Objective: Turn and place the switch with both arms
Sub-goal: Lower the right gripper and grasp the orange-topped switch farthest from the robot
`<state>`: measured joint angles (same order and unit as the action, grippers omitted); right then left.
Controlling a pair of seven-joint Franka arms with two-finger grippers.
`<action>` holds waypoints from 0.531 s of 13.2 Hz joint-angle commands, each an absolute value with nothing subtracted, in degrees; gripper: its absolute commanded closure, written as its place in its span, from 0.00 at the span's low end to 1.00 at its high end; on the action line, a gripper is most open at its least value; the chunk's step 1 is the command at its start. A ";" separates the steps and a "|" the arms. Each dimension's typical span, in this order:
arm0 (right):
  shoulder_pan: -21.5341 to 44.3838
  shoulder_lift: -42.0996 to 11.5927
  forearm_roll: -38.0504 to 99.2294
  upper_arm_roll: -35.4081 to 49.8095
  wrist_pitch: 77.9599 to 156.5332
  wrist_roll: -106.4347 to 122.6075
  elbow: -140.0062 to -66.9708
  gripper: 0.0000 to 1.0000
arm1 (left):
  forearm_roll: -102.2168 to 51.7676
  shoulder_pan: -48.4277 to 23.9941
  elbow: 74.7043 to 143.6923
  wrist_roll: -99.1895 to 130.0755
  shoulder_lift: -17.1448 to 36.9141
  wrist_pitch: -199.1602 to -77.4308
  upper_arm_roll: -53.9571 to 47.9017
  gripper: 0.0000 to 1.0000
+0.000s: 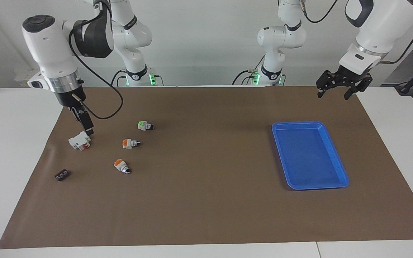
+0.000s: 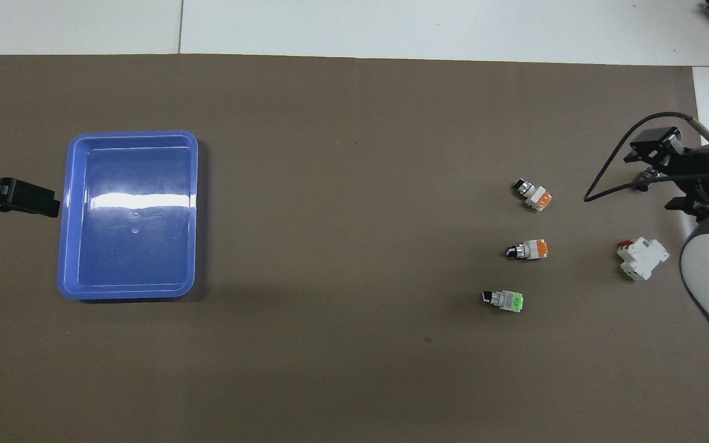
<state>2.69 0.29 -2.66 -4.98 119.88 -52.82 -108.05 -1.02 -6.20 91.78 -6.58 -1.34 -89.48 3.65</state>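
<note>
My right gripper is to close next on the orange end (image 2: 543, 200) of the farther orange-ended switch, the one farthest from the green-ended switch.
Two orange-ended switches lie on the brown mat toward the right arm's end. One switch (image 1: 130, 143) (image 2: 530, 249) lies nearer to the robots than the other switch (image 1: 121, 165) (image 2: 534, 195). Both lie on their sides, untouched. My right gripper (image 1: 89, 129) (image 2: 662, 175) hangs high over the mat, fingers apart and empty. My left gripper (image 1: 335, 94) (image 2: 22, 198) waits open and empty in the air by the mat's edge at the left arm's end.
A green-ended switch (image 1: 145, 125) (image 2: 505, 300) lies nearer to the robots than the orange ones. A small black part (image 1: 61, 175) lies farther out than the white block. A blue tray (image 1: 335, 150) (image 2: 66, 215) stands empty toward the left arm's end.
</note>
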 commanded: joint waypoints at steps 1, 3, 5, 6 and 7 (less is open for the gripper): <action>2.29 -2.45 -2.81 -4.66 123.21 -61.39 -108.46 0.00 | 0.09 -5.63 93.60 -6.24 -2.99 -90.26 3.16 0.00; 2.72 -6.83 -0.63 -4.57 127.41 -74.81 -108.55 0.00 | 0.09 -5.63 93.60 -6.24 -2.99 -90.26 3.16 0.00; 2.64 -11.05 3.67 -4.57 133.04 -83.11 -108.46 0.00 | 0.09 -5.63 93.60 -6.24 -2.99 -90.26 3.16 0.00; 2.11 -12.73 6.74 -4.57 134.55 -84.10 -108.54 0.00 | 0.09 -5.63 93.60 -6.24 -2.99 -90.26 3.16 0.00; 2.02 -14.48 11.64 -4.66 135.78 -84.29 -108.54 0.00 | 0.09 -5.63 93.60 -6.24 -2.99 -90.26 3.16 0.00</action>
